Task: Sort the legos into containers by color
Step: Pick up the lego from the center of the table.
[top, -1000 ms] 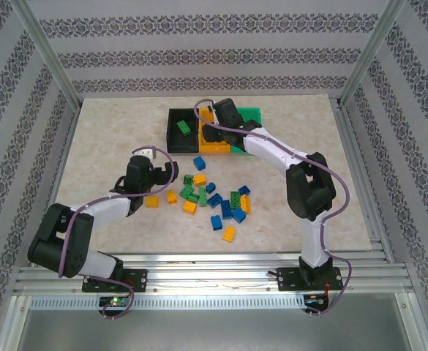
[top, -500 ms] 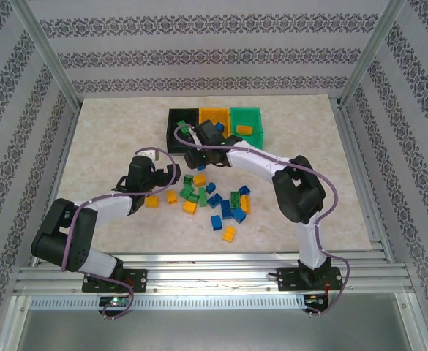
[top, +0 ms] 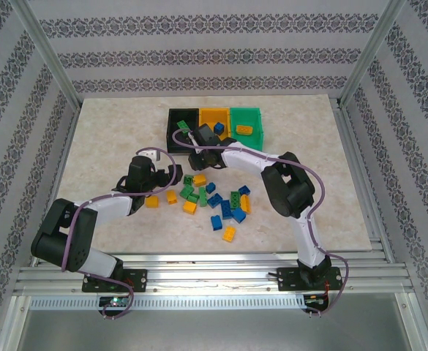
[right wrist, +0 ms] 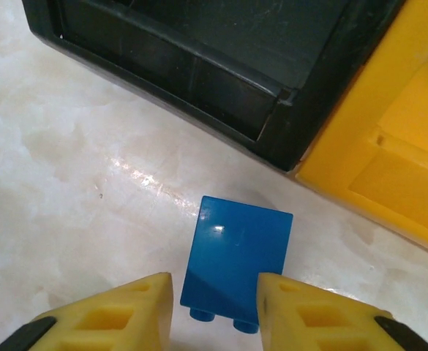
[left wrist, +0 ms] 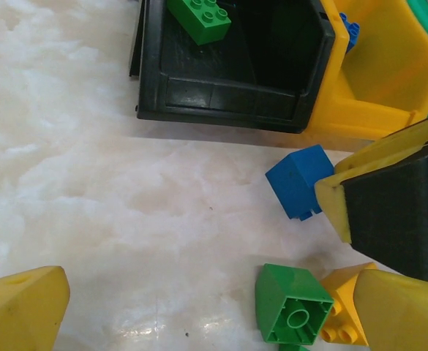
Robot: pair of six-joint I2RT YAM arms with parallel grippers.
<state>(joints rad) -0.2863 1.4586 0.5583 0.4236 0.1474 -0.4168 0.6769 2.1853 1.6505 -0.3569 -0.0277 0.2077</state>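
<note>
My right gripper should open wider, as its finger overlaps the blue lego's edge, and grip both its sides (right wrist: 235,252) before it lifts the lego into the yellow-orange bin.
A blue lego (right wrist: 239,267) lies on the table just in front of the black bin (right wrist: 199,51). My right gripper (right wrist: 214,303) is open and low over it, one yellow finger on either side of its near end. That same blue lego (left wrist: 298,179) appears in the left wrist view beside the right gripper's finger (left wrist: 389,212). My left gripper (left wrist: 214,314) is wide open above bare table, with a green lego (left wrist: 294,303) and a yellow-orange lego (left wrist: 338,325) near its right finger. From above, the right gripper (top: 199,157) is in front of the bins and the left gripper (top: 171,174) is at the pile's left edge.
The black bin (top: 178,115), yellow-orange bin (top: 214,113) and green bin (top: 249,117) stand in a row at the back. A green lego (left wrist: 199,14) lies in the black bin, a yellow-orange one (top: 245,129) in the green bin. Several loose legos (top: 221,205) lie mid-table.
The right gripper left the yellow-orange bin, swung left and came down to the table in front of the black bin, over the blue lego. The left arm barely moved.
</note>
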